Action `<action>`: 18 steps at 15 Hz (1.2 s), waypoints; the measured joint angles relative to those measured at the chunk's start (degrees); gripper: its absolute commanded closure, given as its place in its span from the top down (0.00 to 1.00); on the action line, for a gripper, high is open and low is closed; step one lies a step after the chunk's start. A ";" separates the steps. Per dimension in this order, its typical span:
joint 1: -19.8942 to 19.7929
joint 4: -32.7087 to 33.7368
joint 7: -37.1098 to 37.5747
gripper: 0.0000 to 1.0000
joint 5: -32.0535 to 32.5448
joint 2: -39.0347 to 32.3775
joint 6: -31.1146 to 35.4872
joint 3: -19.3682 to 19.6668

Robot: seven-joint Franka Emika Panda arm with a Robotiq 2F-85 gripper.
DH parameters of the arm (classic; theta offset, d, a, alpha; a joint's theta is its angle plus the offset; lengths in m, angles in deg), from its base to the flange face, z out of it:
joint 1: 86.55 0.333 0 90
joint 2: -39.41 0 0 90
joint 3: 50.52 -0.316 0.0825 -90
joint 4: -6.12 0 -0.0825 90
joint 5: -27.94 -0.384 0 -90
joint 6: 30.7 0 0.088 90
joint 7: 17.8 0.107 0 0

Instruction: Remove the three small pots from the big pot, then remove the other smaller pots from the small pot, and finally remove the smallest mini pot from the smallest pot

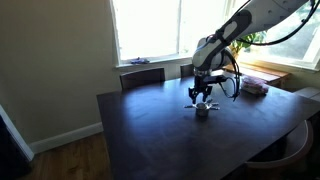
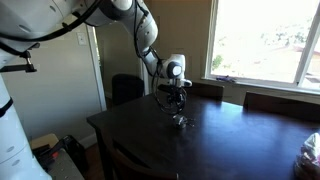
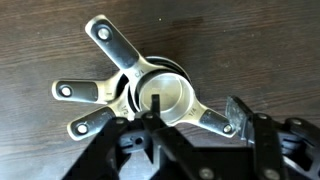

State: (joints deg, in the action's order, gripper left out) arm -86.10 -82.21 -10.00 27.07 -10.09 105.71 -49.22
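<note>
My gripper should shift across and pinch the pot's rim (image 3: 139, 93) opposite the handle, because its opening spans the innermost pot's body and the end of that pot's handle.
In the wrist view, several shiny silver measuring cups sit nested one inside another on the dark wooden table (image 3: 40, 40), with their thin handles fanned out to the left, upward and lower right. The big cup (image 3: 178, 72) holds the small cups (image 3: 165, 95). My gripper (image 3: 197, 110) is open just above them. One finger hangs over the innermost cup's bowl and the other stands at the end of the lower-right handle (image 3: 210, 118). In both exterior views the gripper (image 1: 202, 97) (image 2: 179, 104) points down over the tiny stack (image 1: 201, 110) (image 2: 182, 121).
A pinkish stack of flat things (image 1: 254, 87) lies near the window side of the table. Chairs (image 1: 142, 76) stand along the table's edges. A window with a sill (image 2: 260, 40) is behind the table. A pale object (image 2: 311, 150) sits at the table's far corner.
</note>
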 measured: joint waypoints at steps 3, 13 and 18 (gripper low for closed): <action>0.07 0.59 0.05 1.00 0.00 -0.45 -1.73 0.00; 1.06 2.64 4.70 0.82 0.50 -0.85 -3.15 3.76; 1.06 4.37 6.31 0.65 0.50 -2.79 -3.47 4.59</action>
State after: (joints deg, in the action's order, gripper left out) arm -85.04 -77.83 -3.69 27.57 -12.88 102.23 -44.63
